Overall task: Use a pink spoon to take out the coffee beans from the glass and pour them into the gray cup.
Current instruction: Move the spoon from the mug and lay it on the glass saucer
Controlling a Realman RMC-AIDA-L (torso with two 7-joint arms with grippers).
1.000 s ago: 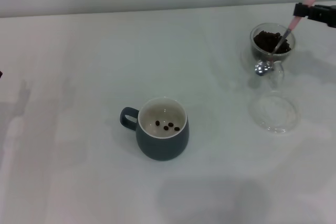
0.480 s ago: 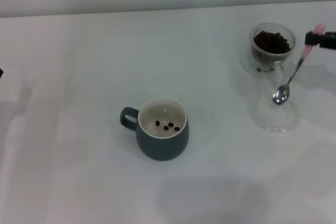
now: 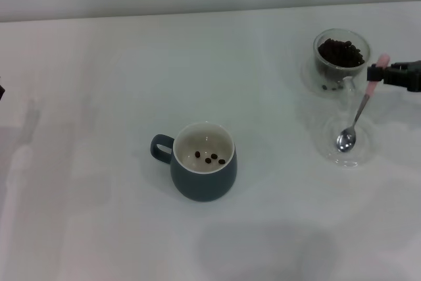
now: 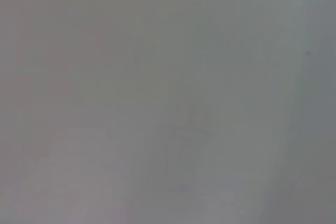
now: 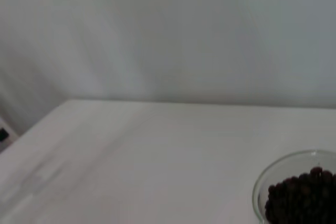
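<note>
Next, my right gripper sets the pink spoon down on the shallow clear dish (image 3: 356, 154) in front of the glass.
My right gripper (image 3: 380, 74) is at the right edge of the head view, shut on the pink handle of the pink spoon (image 3: 355, 120). The spoon hangs down with its silver bowl over the shallow clear dish (image 3: 327, 151); I see no beans in it. The glass (image 3: 341, 60) with coffee beans (image 3: 341, 51) stands just behind the gripper; its rim and beans also show in the right wrist view (image 5: 302, 198). The gray cup (image 3: 204, 171) stands mid-table with several coffee beans (image 3: 210, 158) inside. Only a dark tip of the left gripper is in view, at the left edge of the head view.
The white table (image 3: 131, 83) ends at a far edge along the wall. The left wrist view shows only a blank grey surface.
The spoon started with its bowl just in front of the glass, swung right, then moved down and back left. Its bowl now hangs lower, over the clear dish.
</note>
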